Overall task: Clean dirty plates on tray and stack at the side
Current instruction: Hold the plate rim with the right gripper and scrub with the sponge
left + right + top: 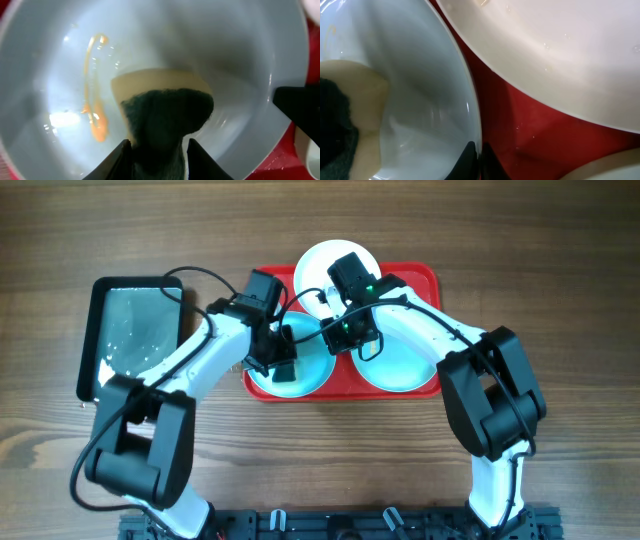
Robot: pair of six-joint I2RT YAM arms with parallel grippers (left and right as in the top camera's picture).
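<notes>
The robot's right gripper needs to set the pale turquoise plate down on the wooden table [487, 285] next to the red tray, opposite the black tray.
The red tray [425, 280] holds three plates: a white plate [315, 265] at the back, a pale turquoise plate [315, 377] at front left and another turquoise plate [400, 365] at front right. My left gripper [283, 365] is shut on a yellow and dark green sponge [165, 115], which presses on the left turquoise plate [200, 40] beside an orange smear [97, 127]. My right gripper [337, 340] is shut on that plate's right rim, as the right wrist view [478, 155] shows, with the white plate [545, 40] just beyond.
A narrow black tray [135, 330], wet with droplets, lies on the wooden table left of the red tray. Bare red tray floor [535, 130] shows between the plates. Both arms reach over the red tray from opposite sides.
</notes>
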